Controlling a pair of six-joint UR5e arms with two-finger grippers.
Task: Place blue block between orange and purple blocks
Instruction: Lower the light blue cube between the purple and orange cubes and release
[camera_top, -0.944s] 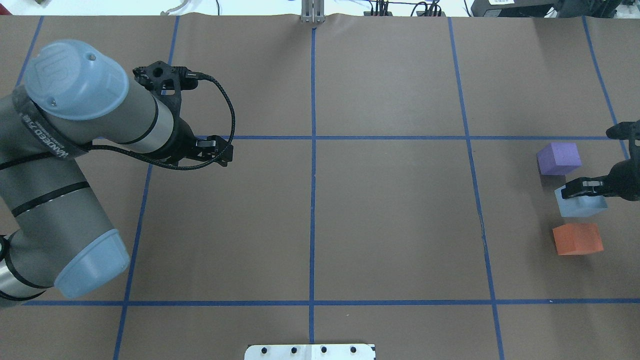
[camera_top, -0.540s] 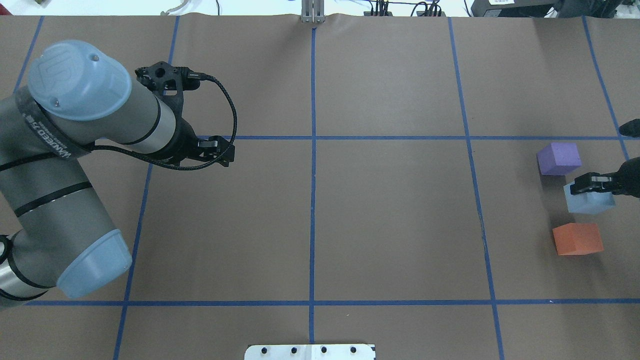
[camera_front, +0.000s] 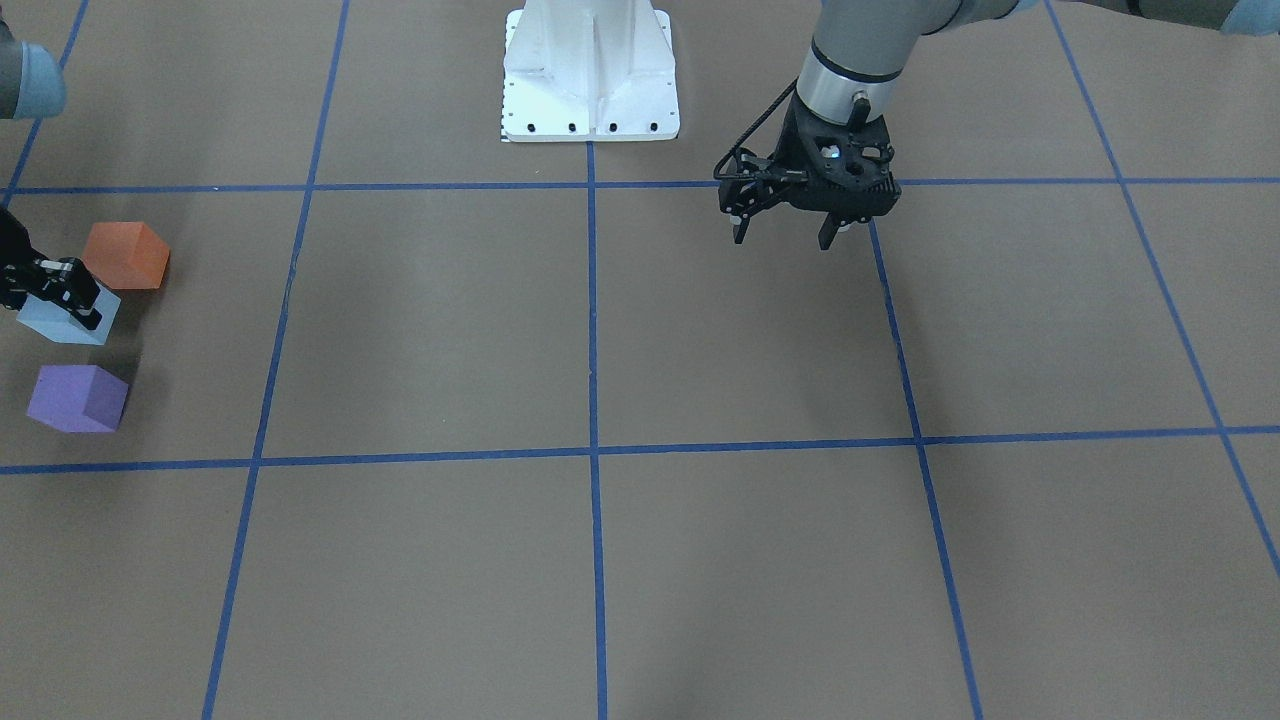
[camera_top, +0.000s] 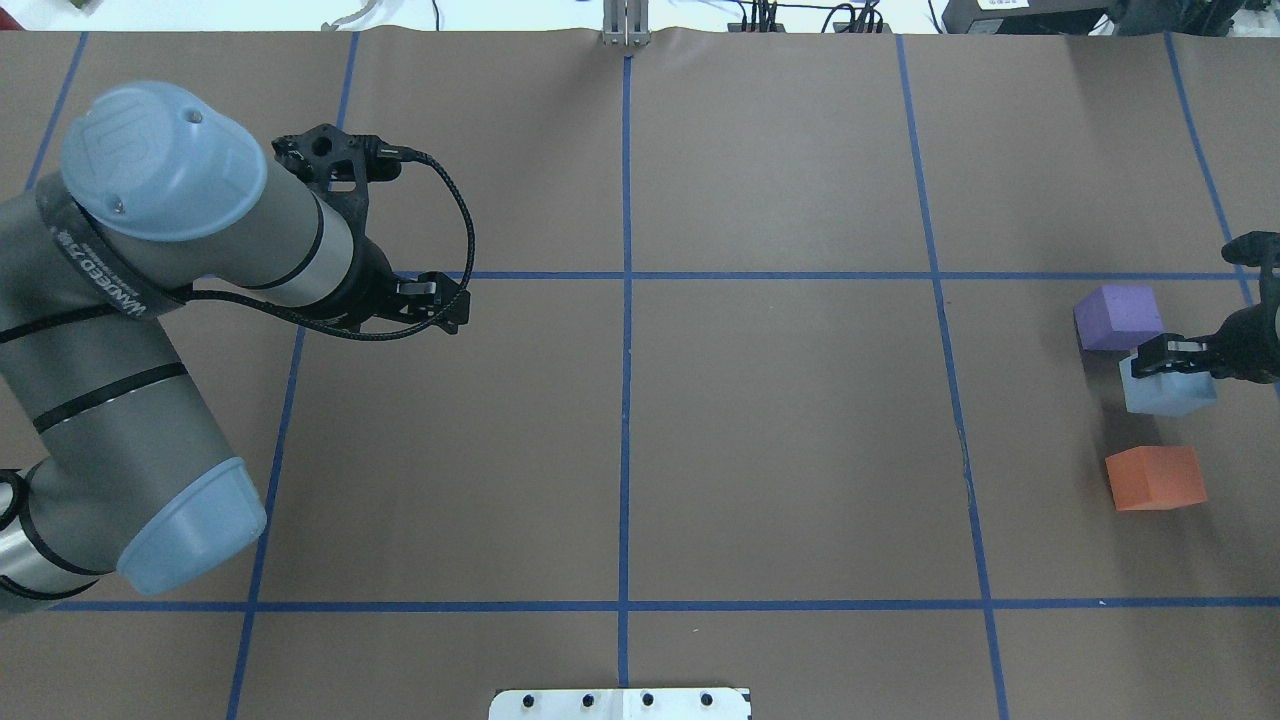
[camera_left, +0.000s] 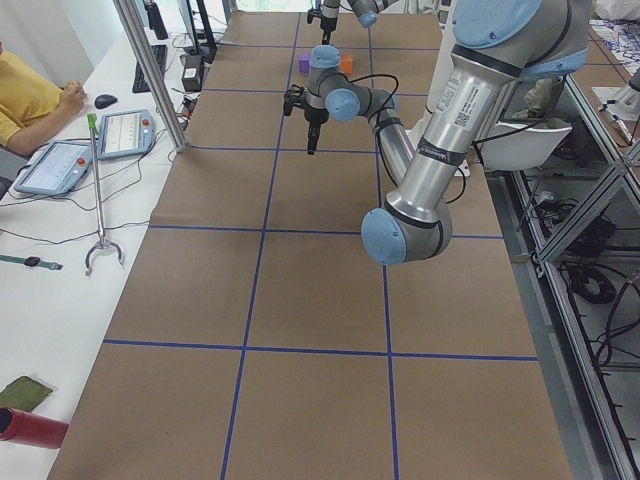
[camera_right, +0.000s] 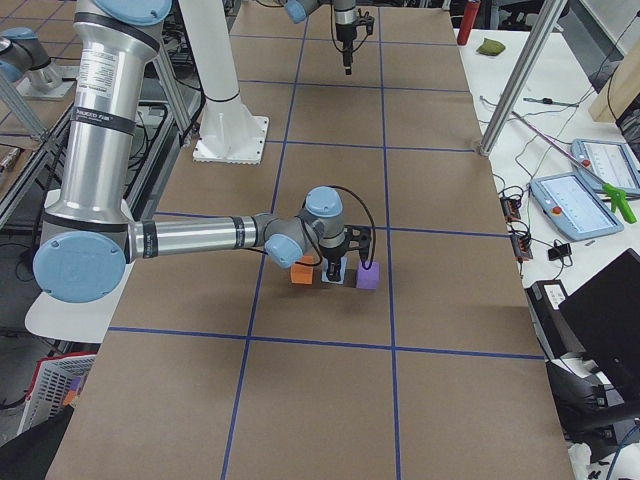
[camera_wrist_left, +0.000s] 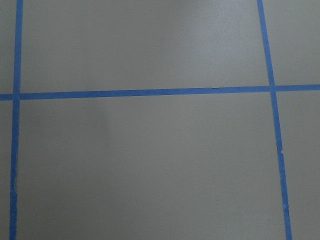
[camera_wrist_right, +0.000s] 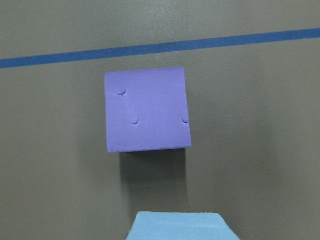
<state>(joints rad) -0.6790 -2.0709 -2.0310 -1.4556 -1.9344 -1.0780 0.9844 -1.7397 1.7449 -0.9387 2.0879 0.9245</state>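
I need to use my right gripper to set the blue block on the table (camera_front: 118, 324) (camera_wrist_right: 128, 216) beside the orange block, facing the purple block.
The light blue block (camera_top: 1170, 395) hangs between the purple block (camera_top: 1118, 317) and the orange block (camera_top: 1155, 478) at the table's right edge, close to the purple one. My right gripper (camera_top: 1160, 362) is shut on the blue block from above and holds it a little over the table. The front view shows the same row: orange block (camera_front: 125, 255), blue block (camera_front: 55, 328), purple block (camera_front: 77, 398). The right wrist view shows the purple block (camera_wrist_right: 147, 110) and the blue block's top edge (camera_wrist_right: 180, 226). My left gripper (camera_front: 782, 240) is open and empty, far from the blocks.
The brown table cover (camera_top: 780, 420) carries a grid of blue tape lines. The robot's white base plate (camera_front: 590, 75) stands at the table's near edge. The left wrist view shows only bare cover and tape lines (camera_wrist_left: 145, 92).
My right gripper has carried the blue block away from the orange block and toward the purple block. The left arm has barely shifted.
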